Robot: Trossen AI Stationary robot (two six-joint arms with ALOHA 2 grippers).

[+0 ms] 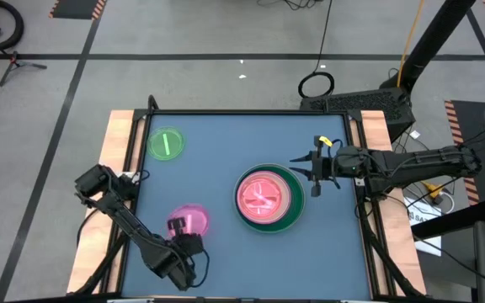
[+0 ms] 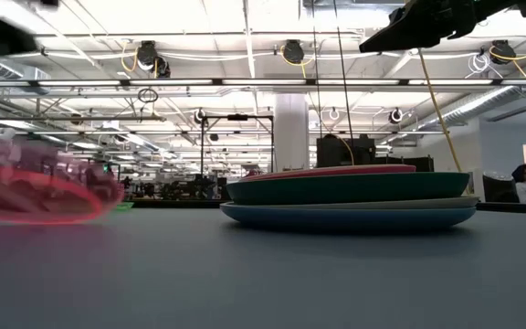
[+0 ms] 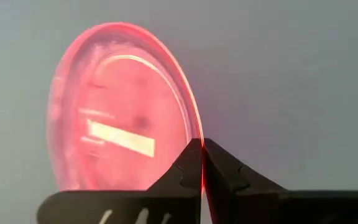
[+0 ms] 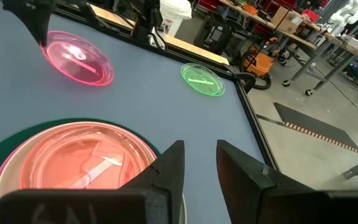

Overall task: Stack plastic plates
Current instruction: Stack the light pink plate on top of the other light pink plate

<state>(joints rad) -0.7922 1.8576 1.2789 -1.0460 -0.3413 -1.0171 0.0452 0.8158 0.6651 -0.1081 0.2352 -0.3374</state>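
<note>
Next, I set the small pink plate down with my left gripper on the translucent pink plate at the top of the stack (image 1: 259,199) and let it go.
A small translucent pink plate (image 1: 192,220) (image 3: 117,112) is in my left gripper (image 1: 178,225) (image 3: 202,149) near the table's near-left part. A stack of plates (image 1: 268,199) (image 2: 350,196) rests at the table's middle right: a blue plate at the bottom, a dark green one above it and a translucent pink plate (image 4: 79,162) on top. My right gripper (image 1: 307,172) (image 4: 197,158) hovers open at the stack's right edge, above it. A small translucent green plate (image 1: 166,143) (image 4: 202,79) lies flat at the far left. My left gripper pinches the small pink plate's rim (image 3: 197,134) between its two fingers, at their free ends. The plate stands out ahead of the fingers, tilted. In the low view it (image 2: 35,194) seems held off the table.
Wooden rails (image 1: 123,143) run along the table's left and right sides. Bare blue-grey table surface (image 1: 226,151) lies between the green plate, the held pink plate and the stack.
</note>
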